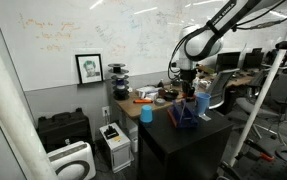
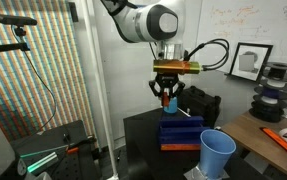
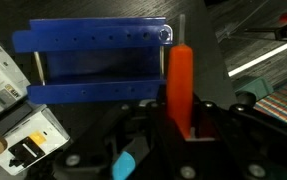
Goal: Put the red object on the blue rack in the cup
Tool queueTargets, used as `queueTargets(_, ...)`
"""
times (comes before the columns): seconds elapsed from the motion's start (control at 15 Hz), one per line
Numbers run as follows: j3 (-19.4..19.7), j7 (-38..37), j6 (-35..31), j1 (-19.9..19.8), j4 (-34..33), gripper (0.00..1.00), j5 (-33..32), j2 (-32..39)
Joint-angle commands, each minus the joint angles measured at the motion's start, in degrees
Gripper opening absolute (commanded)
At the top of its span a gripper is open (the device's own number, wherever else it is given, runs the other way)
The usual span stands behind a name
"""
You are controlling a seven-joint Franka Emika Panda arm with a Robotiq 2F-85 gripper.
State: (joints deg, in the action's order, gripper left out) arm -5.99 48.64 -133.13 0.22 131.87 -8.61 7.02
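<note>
Next, my gripper releases the red object in the blue cup [image 1: 202, 101] beside the rack, toward the office chair.
My gripper [image 2: 167, 94] is shut on the red object [image 2: 168, 102], a slim red-orange stick, and holds it just above the blue rack [image 2: 180, 135] on the black table. In the wrist view the red object [image 3: 181, 75] sticks out from between the fingers [image 3: 181, 128], over the right end of the blue rack [image 3: 93, 40]. The light blue cup [image 2: 217, 152] stands beside the rack near the table edge. In an exterior view the cup [image 1: 146, 113] stands apart from the rack [image 1: 186, 113], and the gripper [image 1: 186, 90] hangs above the rack.
A wooden desk [image 2: 273, 130] with clutter stands behind the black table [image 2: 143, 130]. A whiteboard wall [image 1: 83, 30] holds a framed picture [image 1: 89, 68]. Boxes and a white appliance [image 1: 73, 158] sit on the floor. A light stand [image 1: 268, 90] is close by.
</note>
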Motion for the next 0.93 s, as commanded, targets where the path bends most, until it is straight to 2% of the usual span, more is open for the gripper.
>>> queueTargets(0.0,0.07,2.07,2.14,0.72,6.57,0.12,3.49,-11.55)
queueTargets(0.27,2.17,-1.42,1.99,1.01,9.76,0.12,1.7,-21.67)
queueTargets(0.47,5.54,-4.95,1.37,-0.77,6.96,0.11,-0.52,-24.26)
queueTargets(0.73,9.47,-12.05,-3.99,-4.6,3.31,0.1,-7.96,-20.58)
queueTargets(0.87,10.38,-16.45,-4.31,-6.34,1.34,0.1,-11.97,-16.54)
